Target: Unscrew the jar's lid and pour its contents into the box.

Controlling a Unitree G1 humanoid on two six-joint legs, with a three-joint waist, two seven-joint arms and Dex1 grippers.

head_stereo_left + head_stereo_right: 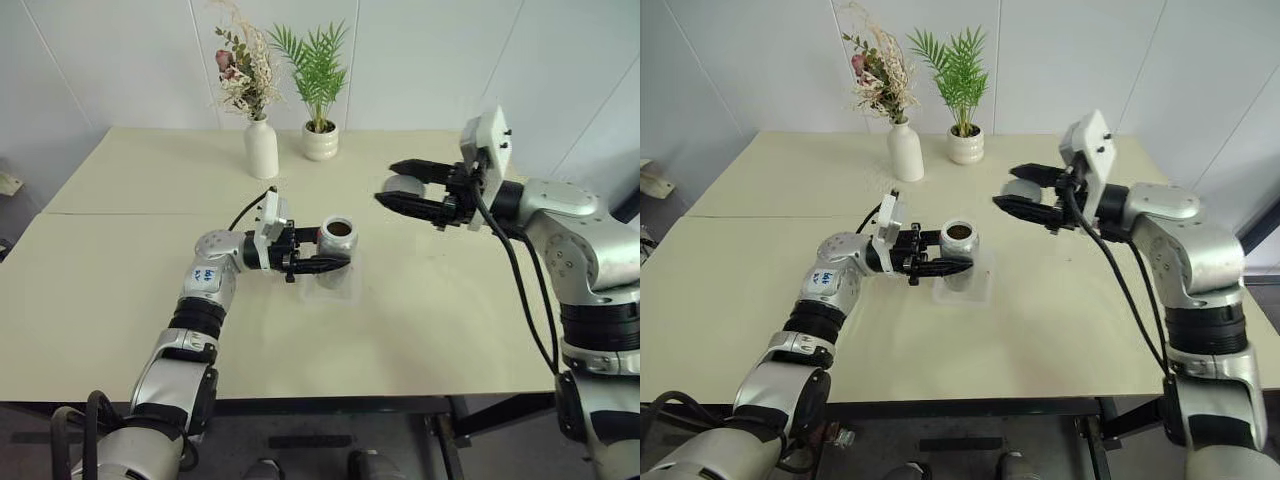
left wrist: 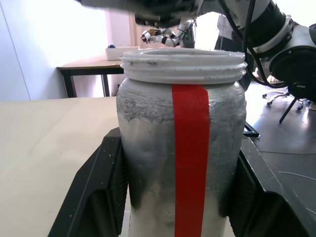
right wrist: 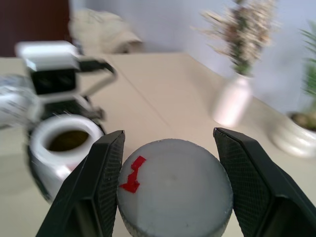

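My right gripper will release the grey lid on the cream table point(image 1: 450, 292) between the clear box and black cables.
My left gripper point(image 1: 322, 250) is shut on the silvery jar point(image 1: 337, 238), holding it upright just above the clear box point(image 1: 335, 283). The jar point(image 2: 180, 148) has a red stripe down its side and its white threaded mouth is open. Brown contents point(image 1: 959, 232) show inside it. Up and to the right of the jar, my right gripper point(image 1: 400, 187) is shut on the grey lid point(image 1: 403, 186), well clear of the jar. The lid point(image 3: 175, 192) sits between the black fingers point(image 3: 106, 177) and bears a small red mark.
At the back of the cream table point(image 1: 120, 290) stand a white vase with dried flowers point(image 1: 260, 147) and a white ribbed pot with a green plant point(image 1: 320, 140). A seam runs across the table's left part.
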